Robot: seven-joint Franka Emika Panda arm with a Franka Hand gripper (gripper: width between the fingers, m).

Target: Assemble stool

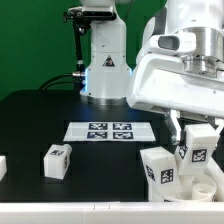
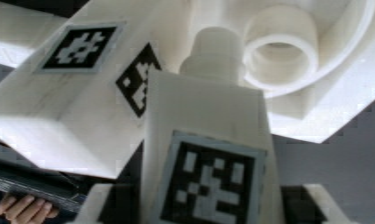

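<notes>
Next, my gripper releases the white leg in the round socket of the seat (image 1: pixel 205 188) (image 2: pixel 278 58), beside the second leg that has a tag on it.
My gripper (image 1: pixel 196 150) hangs low at the exterior view's right, shut on a white stool leg (image 1: pixel 202 133) that bears a tag. In the wrist view the gripper (image 2: pixel 205 205) clamps this leg (image 2: pixel 205 110) from both sides. The leg's narrow round end points at a round socket in the white seat (image 2: pixel 287 58). A second tagged leg (image 2: pixel 86 70) stands close beside the held one, and also shows in the exterior view (image 1: pixel 158 166). The seat (image 1: pixel 203 192) lies under the gripper, mostly hidden. A third leg (image 1: pixel 57 160) lies on the black table at the left.
The marker board (image 1: pixel 110 131) lies flat in the middle of the table. The robot's base (image 1: pixel 105 62) stands behind it. Another white part (image 1: pixel 2 166) shows at the left edge. The table's front edge runs close below the seat.
</notes>
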